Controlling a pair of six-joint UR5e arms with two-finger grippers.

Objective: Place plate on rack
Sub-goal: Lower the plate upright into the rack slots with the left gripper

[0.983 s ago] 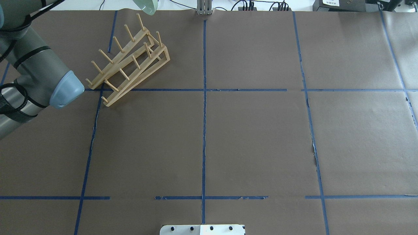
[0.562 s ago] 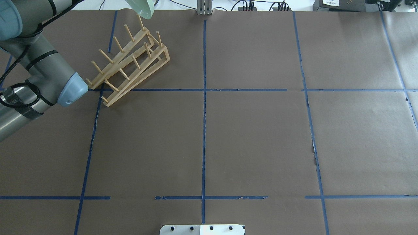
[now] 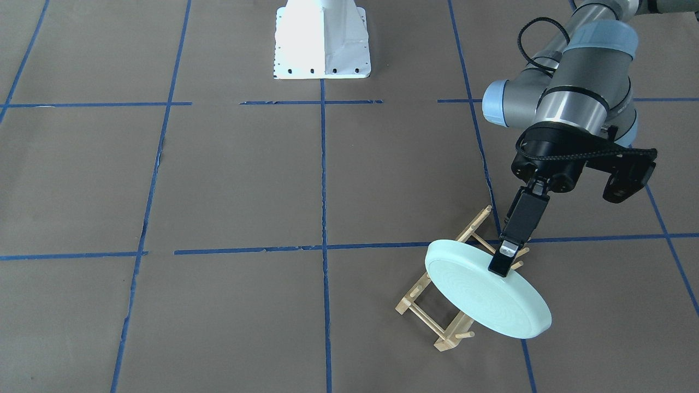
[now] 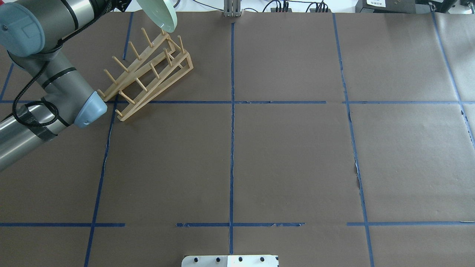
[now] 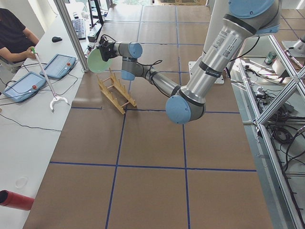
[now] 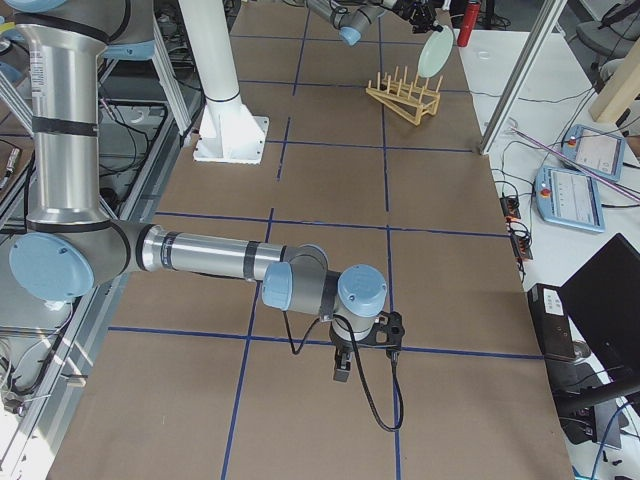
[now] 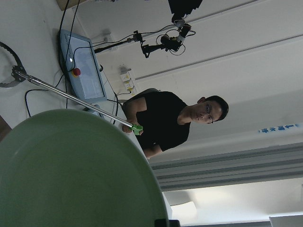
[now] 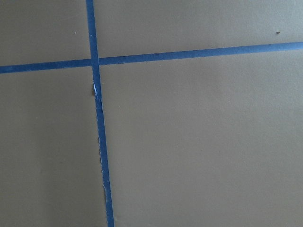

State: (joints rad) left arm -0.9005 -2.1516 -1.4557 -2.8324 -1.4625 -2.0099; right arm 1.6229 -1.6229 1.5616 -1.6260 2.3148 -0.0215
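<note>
I should release the pale mint-green plate on edge with my left gripper between the farthest pegs of the wooden rack (image 3: 453, 302).
My left gripper (image 3: 503, 262) is shut on the rim of the pale mint-green plate (image 3: 486, 297). It holds the plate tilted, on edge, above the far end of the wooden rack (image 3: 405, 307). In the overhead view the plate (image 4: 159, 15) hangs just over the rack's (image 4: 148, 74) farthest pegs; I cannot tell whether they touch. The plate (image 7: 71, 175) fills the lower left of the left wrist view. My right gripper (image 6: 342, 370) hangs low over the brown table far from the rack. It shows only in the exterior right view, so I cannot tell whether it is open or shut.
The white robot base (image 3: 321, 41) stands at the table's near-robot edge. An operator (image 5: 14, 36) sits beyond the table's far edge with a grabber stick and control tablets (image 5: 59, 64). Blue tape lines grid the brown table cover.
My left arm has swung in toward the rack. The plate has come down and nearer, from the table's far edge to just over the rack's far pegs.
</note>
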